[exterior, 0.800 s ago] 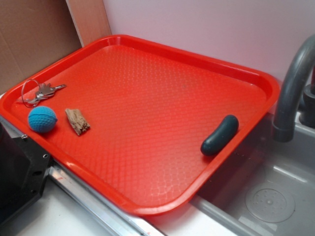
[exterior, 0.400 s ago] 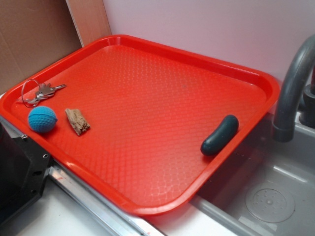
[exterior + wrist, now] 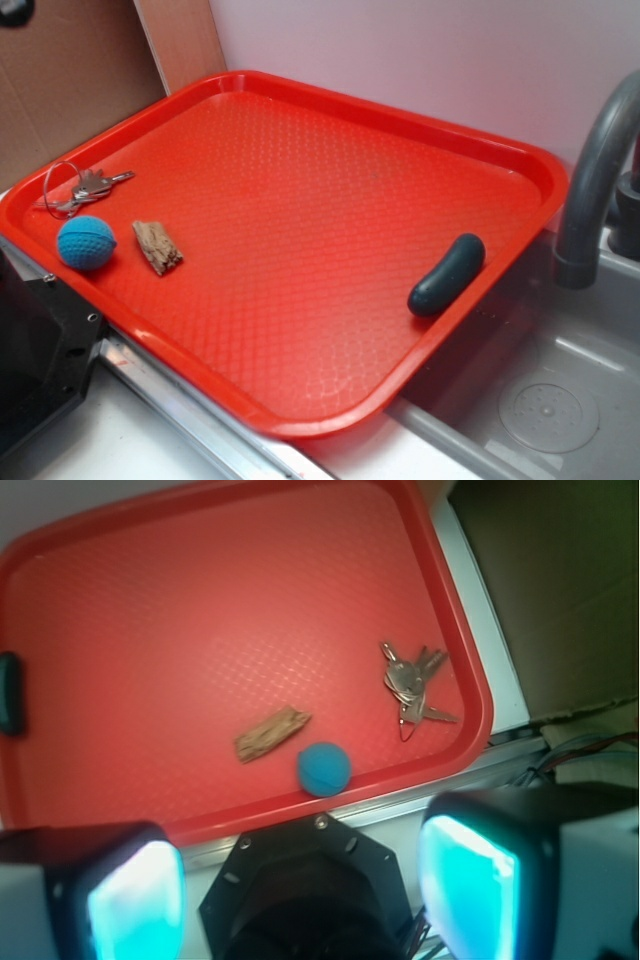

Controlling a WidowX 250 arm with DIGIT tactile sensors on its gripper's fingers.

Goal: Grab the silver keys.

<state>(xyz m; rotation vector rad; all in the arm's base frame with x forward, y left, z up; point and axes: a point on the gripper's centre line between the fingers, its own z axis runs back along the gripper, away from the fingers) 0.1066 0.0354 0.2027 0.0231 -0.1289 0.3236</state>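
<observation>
The wire ring (image 3: 53, 167) (image 3: 402, 726) of the silver keys stands up from the red tray, so next my gripper closes on it.
The silver keys (image 3: 88, 187) lie flat on a wire ring at the near left corner of the red tray (image 3: 300, 200). In the wrist view the keys (image 3: 410, 680) sit near the tray's right rim (image 3: 478, 680). My gripper (image 3: 300, 890) hangs high above the black robot base, outside the tray and well short of the keys. Its two glowing pads (image 3: 135, 900) stand wide apart with nothing between them. Only a dark bit of the arm (image 3: 12, 10) shows in the exterior view's top left corner.
A blue ball (image 3: 85, 243) and a wood chip (image 3: 158, 247) lie just beside the keys. A dark green pickle (image 3: 447, 274) rests at the tray's right rim. A grey faucet (image 3: 595, 180) and sink (image 3: 540, 400) are on the right, cardboard (image 3: 60, 80) behind.
A dark part of the arm has come into the exterior view's top left corner. The keys, ball, wood chip and pickle have not moved.
</observation>
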